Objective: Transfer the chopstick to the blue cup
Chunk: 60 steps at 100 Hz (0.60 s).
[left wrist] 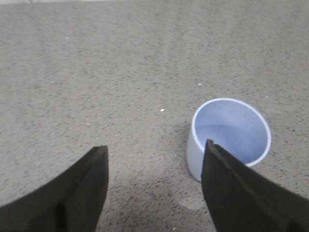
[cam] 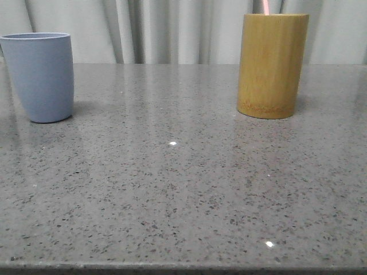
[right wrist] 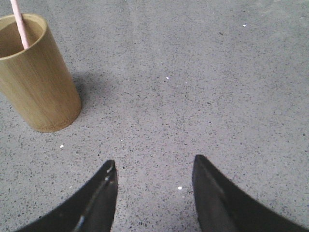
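My left gripper will move to the blue cup's rim [cam: 15,36] next and close there, because the cup needs to come closer to the bamboo holder.
A pale blue cup [cam: 41,76] stands upright at the far left of the grey stone table; from above its inside [left wrist: 231,130] looks empty. At the back right stands a bamboo cylinder [cam: 272,65] with a thin pink chopstick [cam: 267,6] rising out of it, also seen in the right wrist view as a chopstick [right wrist: 20,24] leaning inside the holder [right wrist: 37,77]. My left gripper [left wrist: 154,150] hangs open above the table beside the blue cup, holding nothing. My right gripper [right wrist: 154,164] is open over bare table, apart from the bamboo holder. Neither gripper shows in the front view.
The speckled grey tabletop [cam: 183,183] runs to a front edge near the bottom of the front view. Pale curtains [cam: 160,28] hang behind the table's back edge.
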Tool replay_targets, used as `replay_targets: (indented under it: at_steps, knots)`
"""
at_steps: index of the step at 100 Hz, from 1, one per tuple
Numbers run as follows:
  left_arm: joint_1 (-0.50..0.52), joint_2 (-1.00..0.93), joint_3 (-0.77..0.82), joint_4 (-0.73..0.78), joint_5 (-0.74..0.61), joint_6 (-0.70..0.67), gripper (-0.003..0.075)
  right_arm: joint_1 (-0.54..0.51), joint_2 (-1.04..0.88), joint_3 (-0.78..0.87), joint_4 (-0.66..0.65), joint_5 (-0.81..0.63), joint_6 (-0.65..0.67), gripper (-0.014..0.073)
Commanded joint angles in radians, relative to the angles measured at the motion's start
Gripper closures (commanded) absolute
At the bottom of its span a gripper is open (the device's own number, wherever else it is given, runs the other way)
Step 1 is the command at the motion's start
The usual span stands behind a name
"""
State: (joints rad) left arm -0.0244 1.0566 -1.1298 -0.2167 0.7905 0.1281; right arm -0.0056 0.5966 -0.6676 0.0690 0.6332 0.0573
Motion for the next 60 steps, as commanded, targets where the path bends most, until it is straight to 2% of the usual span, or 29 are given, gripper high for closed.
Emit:
replay_targets:
  at_steps: [1, 36, 60]
  knots:
    - [-0.002, 0.064, -0.104, -0.038, 0.005, 0.014, 0.0278, -0.006, 0.009, -0.035, 0.003, -0.069, -0.009, 0.0214]
    - [-0.017, 0.383, -0.419, -0.082, 0.340, 0.014, 0.0278, -0.006, 0.009, -0.035, 0.003, -0.068, -0.009, 0.0214]
    - [-0.095, 0.498, -0.508, -0.060, 0.362, 0.007, 0.0278, -0.006, 0.009, -0.035, 0.003, -0.067, -0.009, 0.0214]
